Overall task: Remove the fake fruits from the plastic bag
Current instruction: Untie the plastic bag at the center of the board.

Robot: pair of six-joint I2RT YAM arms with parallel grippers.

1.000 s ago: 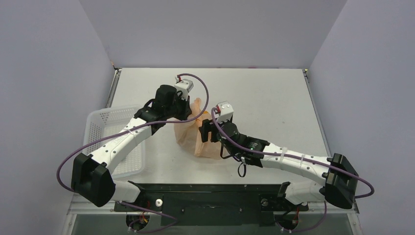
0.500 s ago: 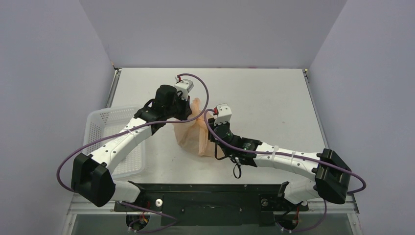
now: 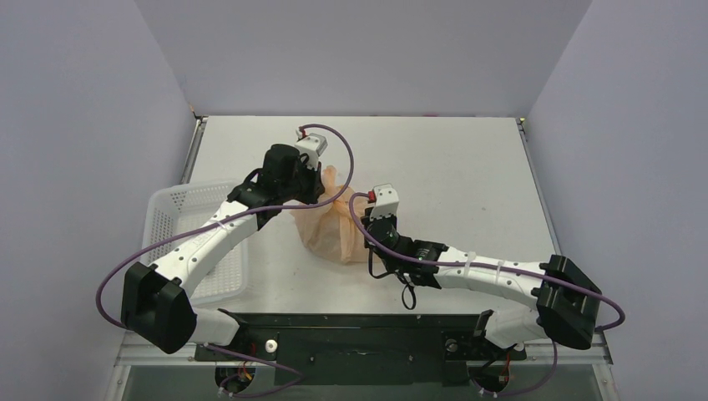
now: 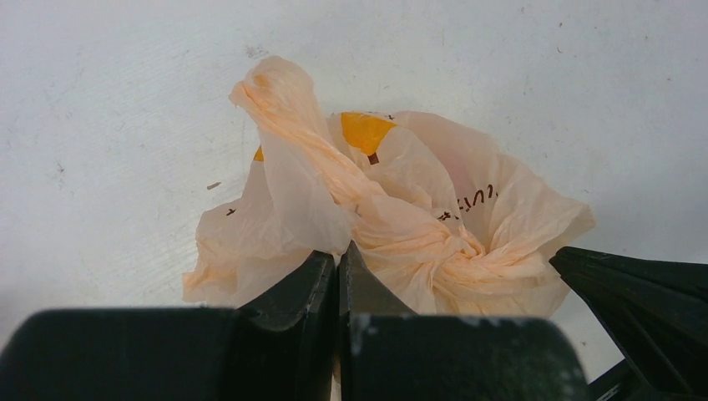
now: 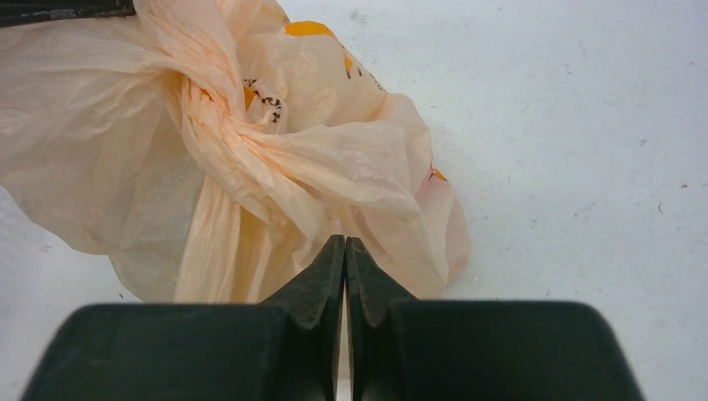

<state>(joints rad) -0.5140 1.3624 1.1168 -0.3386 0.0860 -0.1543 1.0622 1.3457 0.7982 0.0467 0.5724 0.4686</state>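
My right gripper is closed on nothing in front of the knot that keeps the plastic bag shut, so it should take the knot's twisted piece (image 5: 288, 199) and pull.
The peach-orange plastic bag (image 3: 328, 230) sits knotted and crumpled in the middle of the table, between both arms. My left gripper (image 4: 338, 251) is shut, its tips pinching a fold of the bag (image 4: 417, 209) beside the twisted knot. From the other side, my right gripper (image 5: 345, 242) is shut on nothing, with its tips just in front of the film of the bag (image 5: 250, 150). From above, the left gripper (image 3: 321, 189) is at the bag's far top and the right gripper (image 3: 362, 236) at its right flank. The fake fruits are hidden inside the bag.
A white mesh basket (image 3: 179, 215) stands at the table's left edge, under the left arm. The right arm's black finger (image 4: 634, 284) shows at the lower right of the left wrist view. Grey walls enclose the table on three sides.
The right gripper has closed from wide open to shut and has moved in against the bag's right side. The left gripper has kept its grip and barely moved.
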